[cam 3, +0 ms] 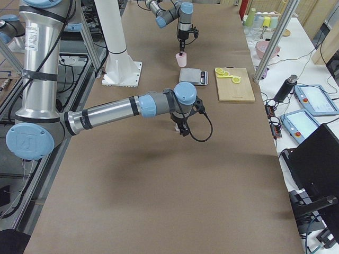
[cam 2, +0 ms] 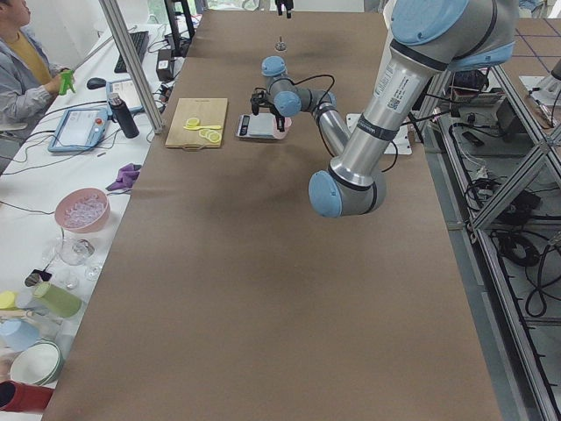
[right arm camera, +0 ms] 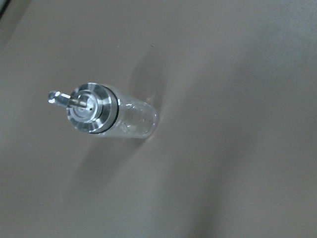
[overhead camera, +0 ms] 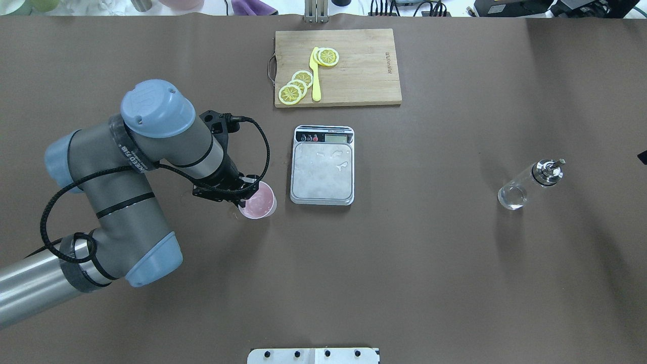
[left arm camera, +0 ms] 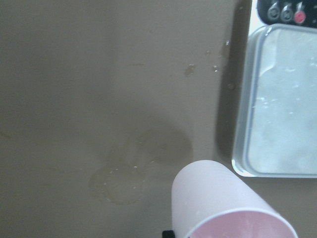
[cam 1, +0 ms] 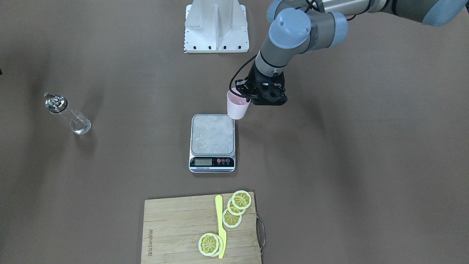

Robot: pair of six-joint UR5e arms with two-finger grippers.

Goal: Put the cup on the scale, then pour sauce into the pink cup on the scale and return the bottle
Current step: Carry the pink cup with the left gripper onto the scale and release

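Observation:
Next, my left gripper lets go of the pale pink cup on the middle of the scale's wet-spotted steel platform (cam 1: 215,138).
My left gripper (cam 1: 250,96) is shut on the rim of the pale pink cup (cam 1: 237,106), which hangs upright and seems slightly off the table. The cup sits beside the scale's near left corner in the overhead view (overhead camera: 258,200). The scale (overhead camera: 322,169) has a bare, wet-spotted steel platform, also in the left wrist view (left arm camera: 282,104). The clear glass bottle (overhead camera: 530,183) with a metal pourer stands far to the right. The right wrist view looks down on the bottle (right arm camera: 106,113). My right gripper (cam 3: 183,127) hangs above it; I cannot tell its jaws.
A wooden cutting board (overhead camera: 364,65) with lemon slices (overhead camera: 295,86) and a yellow knife (overhead camera: 315,76) lies beyond the scale. Wet rings mark the table (left arm camera: 133,168) left of the cup. The robot's base plate (cam 1: 216,25) is behind it.

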